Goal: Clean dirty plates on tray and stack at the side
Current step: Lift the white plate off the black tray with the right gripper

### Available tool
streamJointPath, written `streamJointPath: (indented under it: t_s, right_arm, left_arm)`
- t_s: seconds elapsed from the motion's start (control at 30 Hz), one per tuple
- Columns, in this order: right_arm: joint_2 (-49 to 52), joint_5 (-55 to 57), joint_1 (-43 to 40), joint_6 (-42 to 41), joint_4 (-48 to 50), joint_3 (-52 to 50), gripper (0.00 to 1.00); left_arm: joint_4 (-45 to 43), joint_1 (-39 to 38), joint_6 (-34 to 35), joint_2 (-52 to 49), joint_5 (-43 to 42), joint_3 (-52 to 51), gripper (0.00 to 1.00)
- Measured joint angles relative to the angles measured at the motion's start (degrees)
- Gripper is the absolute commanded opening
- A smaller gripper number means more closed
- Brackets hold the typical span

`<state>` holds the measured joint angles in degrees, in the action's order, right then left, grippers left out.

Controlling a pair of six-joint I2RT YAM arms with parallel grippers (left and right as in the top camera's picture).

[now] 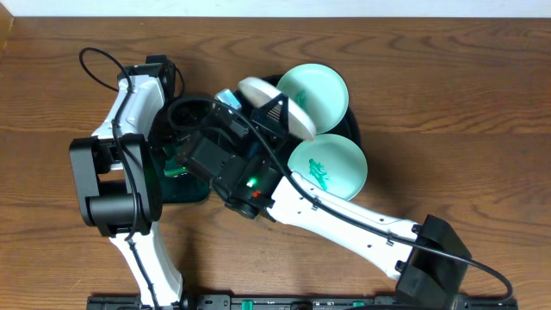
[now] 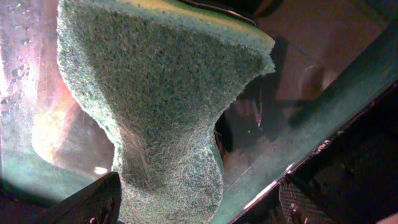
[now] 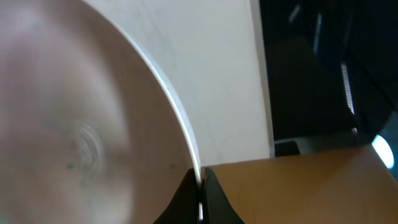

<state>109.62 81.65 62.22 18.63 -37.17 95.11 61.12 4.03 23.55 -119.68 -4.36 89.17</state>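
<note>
Next, my right gripper sets the white plate on the bare brown tabletop (image 1: 428, 114) past the far turquoise plate's side.
My right gripper (image 3: 200, 186) is shut on the rim of the white plate (image 3: 81, 124), holding it tilted up on edge. From overhead, the white plate (image 1: 256, 89) hangs over the far middle part of the black round tray (image 1: 355, 127), with the right gripper (image 1: 274, 112) on it. Two turquoise plates lie on the tray: the far one (image 1: 316, 93) and the near one (image 1: 329, 165) each carry a teal smear. My left gripper (image 2: 199, 205) is open low over a green sponge (image 2: 161, 106). The sponge sits between its fingers, clear of the right finger.
The sponge lies in a wet dark green rectangular tray (image 1: 185, 185) left of the black tray, its wall (image 2: 323, 124) close to my left fingers. The right arm reaches over the middle of the table; the left arm is at the left. Brown wood tabletop (image 1: 448, 86) stretches to the right.
</note>
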Motion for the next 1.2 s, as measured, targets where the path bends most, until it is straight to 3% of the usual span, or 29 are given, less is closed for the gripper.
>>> streamJointPath:
  t_s: [0.63, 1.2]
  right_arm:
    - [-0.2, -9.9, 1.0, -4.8, -2.0, 0.0, 0.01]
    - [-2.4, -10.9, -1.1, -9.0, -6.3, 0.2, 0.01]
  left_arm:
    - [0.2, 0.0, 0.0, 0.0, 0.0, 0.0, 0.81]
    - [1.1, 0.0, 0.0, 0.0, 0.0, 0.0, 0.81]
